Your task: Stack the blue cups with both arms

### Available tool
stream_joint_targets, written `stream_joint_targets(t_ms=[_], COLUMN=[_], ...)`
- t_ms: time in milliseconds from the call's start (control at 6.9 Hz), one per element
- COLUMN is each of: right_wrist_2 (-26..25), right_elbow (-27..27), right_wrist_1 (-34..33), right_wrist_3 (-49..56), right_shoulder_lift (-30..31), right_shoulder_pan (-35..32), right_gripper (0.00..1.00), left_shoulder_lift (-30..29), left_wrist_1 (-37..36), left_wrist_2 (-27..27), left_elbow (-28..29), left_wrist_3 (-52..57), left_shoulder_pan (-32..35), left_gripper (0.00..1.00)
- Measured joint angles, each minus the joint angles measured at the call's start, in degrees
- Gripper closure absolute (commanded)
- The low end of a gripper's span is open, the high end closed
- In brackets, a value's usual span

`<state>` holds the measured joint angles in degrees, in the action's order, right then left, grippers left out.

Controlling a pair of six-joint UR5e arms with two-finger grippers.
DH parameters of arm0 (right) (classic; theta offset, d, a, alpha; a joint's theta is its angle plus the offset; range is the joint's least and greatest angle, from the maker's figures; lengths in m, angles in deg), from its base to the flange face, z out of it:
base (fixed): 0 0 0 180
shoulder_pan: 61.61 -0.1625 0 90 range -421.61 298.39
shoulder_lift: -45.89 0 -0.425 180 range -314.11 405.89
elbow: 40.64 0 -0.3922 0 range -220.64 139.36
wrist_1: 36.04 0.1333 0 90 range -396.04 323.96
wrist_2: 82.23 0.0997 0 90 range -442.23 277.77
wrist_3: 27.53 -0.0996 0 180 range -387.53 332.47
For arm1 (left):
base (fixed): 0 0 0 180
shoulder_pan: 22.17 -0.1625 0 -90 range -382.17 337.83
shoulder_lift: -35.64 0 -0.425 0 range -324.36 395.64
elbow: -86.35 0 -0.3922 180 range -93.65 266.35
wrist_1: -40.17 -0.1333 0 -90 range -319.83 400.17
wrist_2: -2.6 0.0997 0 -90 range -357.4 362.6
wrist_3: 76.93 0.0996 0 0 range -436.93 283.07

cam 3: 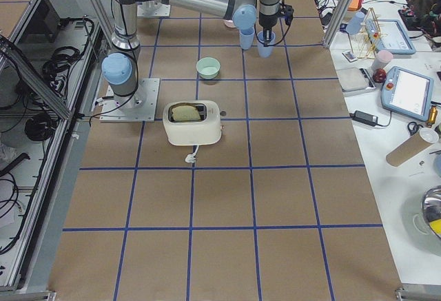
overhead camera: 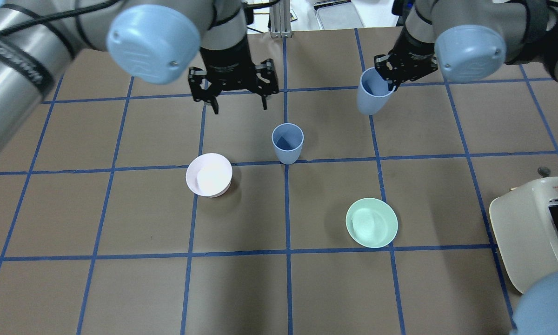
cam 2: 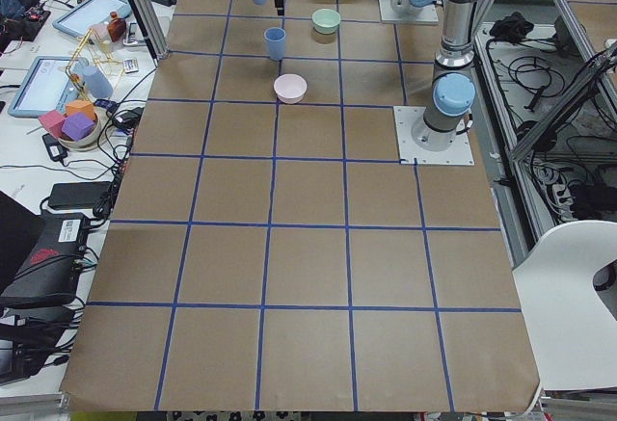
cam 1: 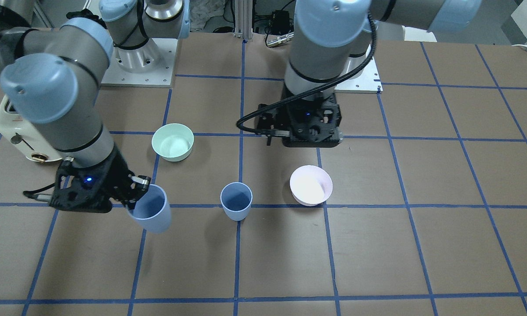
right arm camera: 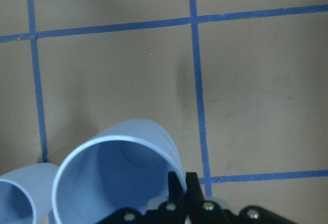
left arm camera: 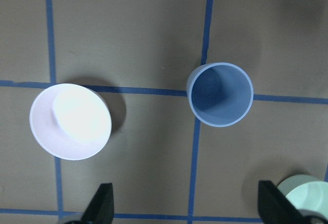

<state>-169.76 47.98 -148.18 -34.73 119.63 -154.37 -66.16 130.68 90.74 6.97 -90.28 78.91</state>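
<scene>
I will release the held blue cup from my right gripper inside the blue cup standing on the table's centre line [cam 1: 238, 194] [right arm camera: 14, 203].
One blue cup [overhead camera: 287, 142] stands upright on the table's centre line; it also shows in the front view [cam 1: 236, 200] and the left wrist view [left arm camera: 220, 94]. My right gripper [overhead camera: 390, 83] is shut on the rim of the second blue cup [overhead camera: 371, 97], holding it tilted, to the right of the standing cup. In the right wrist view the fingers [right arm camera: 178, 185] pinch the held cup's wall [right arm camera: 118, 178]. My left gripper [overhead camera: 239, 104] is open and empty, hovering beyond and left of the standing cup; the left wrist view shows its fingertips [left arm camera: 102, 203] spread wide.
A pale pink bowl [overhead camera: 209, 175] sits left of the standing cup. A mint-green bowl [overhead camera: 371, 222] sits nearer the robot on the right. A cream toaster [overhead camera: 534, 228] stands at the right edge. The table is brown with blue tape lines.
</scene>
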Motion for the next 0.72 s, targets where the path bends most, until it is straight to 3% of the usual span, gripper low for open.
stream_joint_targets(t_ms=[290, 725], right_wrist_2=[-0.15, -0.61], right_elbow=[0.07, 0.26], right_wrist_1=[0.68, 0.54], right_wrist_3=[-9.58, -15.24], right_shoulder_lift=[1.63, 1.52], right_shoulder_pan=[-7.05, -13.34], right_gripper=[1.0, 1.0], left_shoulder_lift=[5.75, 9.37], left_wrist_1=[-0.76, -7.48], left_wrist_2=[0.34, 0.48], left_elbow=[-5.28, -11.21], left_wrist_3=[5.92, 8.02], left_shoulder_pan=[-6.08, -8.12], left_gripper=[0.0, 0.0])
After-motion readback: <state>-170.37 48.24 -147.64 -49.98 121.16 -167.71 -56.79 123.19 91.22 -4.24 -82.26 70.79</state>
